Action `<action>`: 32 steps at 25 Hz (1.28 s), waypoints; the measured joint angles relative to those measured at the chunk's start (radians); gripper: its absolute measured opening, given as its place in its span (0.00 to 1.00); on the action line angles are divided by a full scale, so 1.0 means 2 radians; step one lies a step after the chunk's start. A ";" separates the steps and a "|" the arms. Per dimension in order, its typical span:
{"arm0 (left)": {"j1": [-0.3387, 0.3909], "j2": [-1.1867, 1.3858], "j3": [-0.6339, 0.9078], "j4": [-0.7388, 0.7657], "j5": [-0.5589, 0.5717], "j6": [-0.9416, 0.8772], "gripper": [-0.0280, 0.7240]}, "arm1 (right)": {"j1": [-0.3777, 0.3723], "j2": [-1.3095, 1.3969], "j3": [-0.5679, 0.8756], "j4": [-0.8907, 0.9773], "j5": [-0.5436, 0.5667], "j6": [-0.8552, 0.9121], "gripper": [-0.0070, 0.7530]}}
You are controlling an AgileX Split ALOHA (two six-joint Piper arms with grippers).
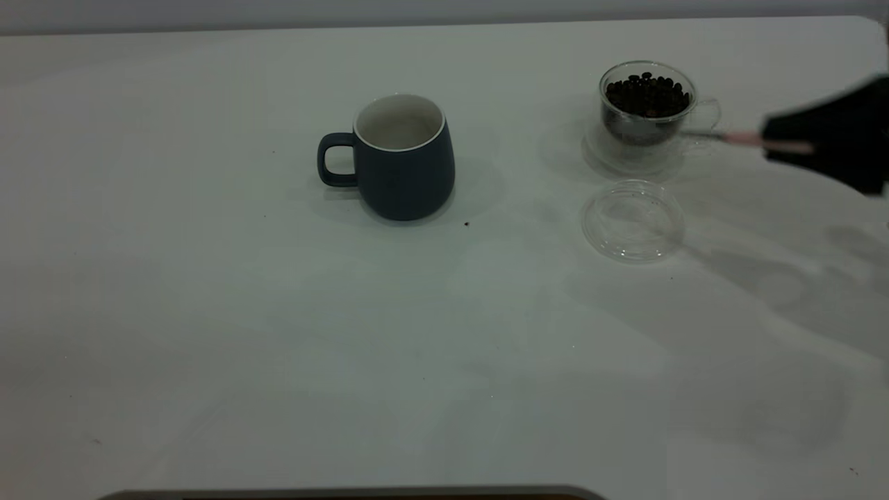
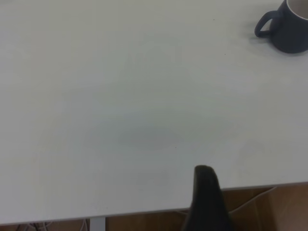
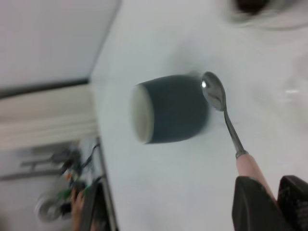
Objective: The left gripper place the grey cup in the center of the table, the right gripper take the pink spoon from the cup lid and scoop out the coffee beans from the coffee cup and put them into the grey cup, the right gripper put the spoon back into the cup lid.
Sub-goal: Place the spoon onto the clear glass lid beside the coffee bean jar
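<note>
The robot's right gripper will lay the pink spoon over the clear cup lid's rim (image 1: 676, 223) farthest from the grey cup.
The grey cup (image 1: 399, 160) stands upright and empty at mid-table, handle to the left; it also shows in the left wrist view (image 2: 288, 29) and the right wrist view (image 3: 168, 108). The coffee cup (image 1: 646, 104) stands at the far right, full of coffee beans (image 1: 648, 94). The clear cup lid (image 1: 633, 219) lies empty in front of it. My right gripper (image 1: 826, 135) (image 3: 276, 192) is shut on the pink spoon (image 1: 757, 141) (image 3: 226, 110) by its handle. The spoon's bowl is empty and points at the coffee cup's side. My left gripper (image 2: 207, 204) is parked at the table's edge, out of the exterior view.
The white table (image 1: 278, 333) spreads wide to the left and front. A clear disc (image 1: 604, 156) lies under the coffee cup. A dark speck (image 1: 466, 223) lies beside the grey cup. The table's edge (image 2: 144, 211) shows in the left wrist view.
</note>
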 joint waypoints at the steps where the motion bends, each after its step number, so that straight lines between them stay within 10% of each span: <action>1: 0.000 0.000 0.000 0.000 0.000 0.000 0.82 | -0.009 0.006 0.001 0.000 -0.006 0.000 0.16; 32: 0.000 0.000 0.000 0.000 0.000 0.000 0.82 | 0.022 0.128 -0.084 0.002 -0.027 -0.046 0.16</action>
